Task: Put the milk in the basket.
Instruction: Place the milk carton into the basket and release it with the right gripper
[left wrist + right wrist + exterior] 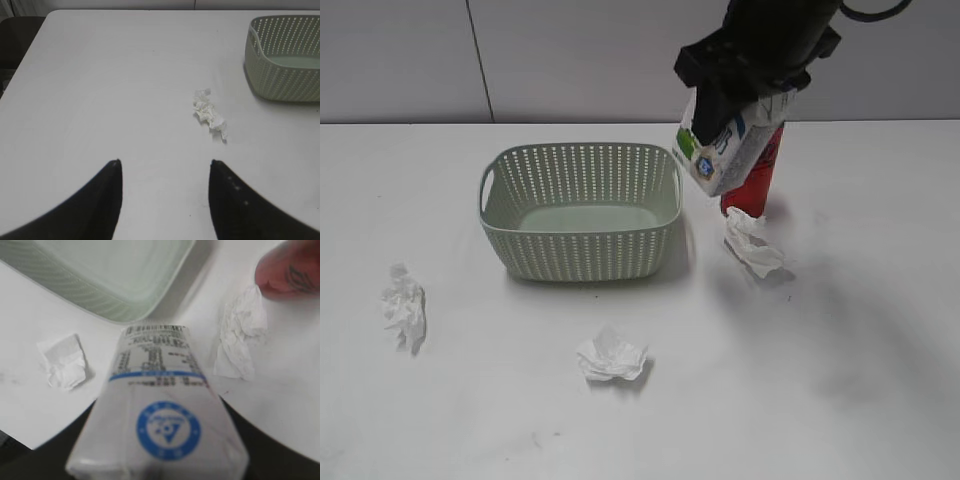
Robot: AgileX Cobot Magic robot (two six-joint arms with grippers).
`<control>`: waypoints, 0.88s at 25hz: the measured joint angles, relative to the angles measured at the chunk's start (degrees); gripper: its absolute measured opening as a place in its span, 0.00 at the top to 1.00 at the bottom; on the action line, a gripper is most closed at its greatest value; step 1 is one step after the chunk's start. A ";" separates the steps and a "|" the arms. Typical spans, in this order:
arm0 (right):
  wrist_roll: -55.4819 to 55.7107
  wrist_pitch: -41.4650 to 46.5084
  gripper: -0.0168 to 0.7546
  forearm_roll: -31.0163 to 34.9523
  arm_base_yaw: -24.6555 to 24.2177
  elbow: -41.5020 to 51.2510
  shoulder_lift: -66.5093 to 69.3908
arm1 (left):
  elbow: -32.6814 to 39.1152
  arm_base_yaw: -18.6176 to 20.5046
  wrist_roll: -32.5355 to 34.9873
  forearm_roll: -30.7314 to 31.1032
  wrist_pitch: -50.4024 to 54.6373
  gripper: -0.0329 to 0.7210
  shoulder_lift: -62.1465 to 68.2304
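Note:
The milk will stand on the basket's bottom (pixel 616 226) (pixel 114 262), toward the end of the basket nearer the red can, set there by my right gripper.
The milk (pixel 728 148) is a white carton with blue and green print. My right gripper (pixel 745 85) is shut on it and holds it tilted in the air, just right of the basket's right rim. In the right wrist view the milk (pixel 160 415) fills the lower middle, with the basket (pixel 125 300) ahead at upper left. The basket (pixel 582 208) is pale green, perforated and empty, standing at the table's centre left. My left gripper (pixel 165 165) is open and empty over bare table; the basket (pixel 285 75) shows at its upper right.
A red can (pixel 752 180) stands behind the carton, right of the basket. Crumpled tissues lie at the can's foot (pixel 752 243), in front of the basket (pixel 611 357) and at the far left (pixel 404 305). The table is white.

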 joint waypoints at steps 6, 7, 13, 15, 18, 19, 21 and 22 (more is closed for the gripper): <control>-0.88 -0.98 0.51 2.62 0.00 -5.64 4.70 | 0.00 0.00 0.00 0.00 0.00 0.39 0.00; -1.09 -1.18 0.51 3.09 0.00 -7.02 5.96 | 0.00 0.00 0.00 0.00 0.00 0.39 0.00; -2.63 -2.01 0.51 3.36 2.13 -16.16 13.31 | 0.00 0.00 0.00 0.00 0.00 0.39 0.00; -2.96 -2.43 0.51 2.93 3.36 -18.32 15.93 | 0.00 0.00 0.00 0.00 0.00 0.39 0.00; -3.48 -3.28 0.51 1.05 4.77 -19.61 19.50 | 0.00 0.00 0.00 0.00 0.00 0.39 0.00; -3.54 -3.64 0.51 0.30 5.01 -19.73 20.45 | 0.00 0.00 0.00 0.00 0.00 0.39 0.00; -4.12 -4.56 0.51 -1.37 5.40 -19.73 22.44 | 0.00 0.00 0.00 0.00 0.00 0.39 0.00; -4.52 -5.15 0.51 -2.08 5.47 -19.73 23.16 | 0.00 0.00 0.00 0.00 0.00 0.39 0.00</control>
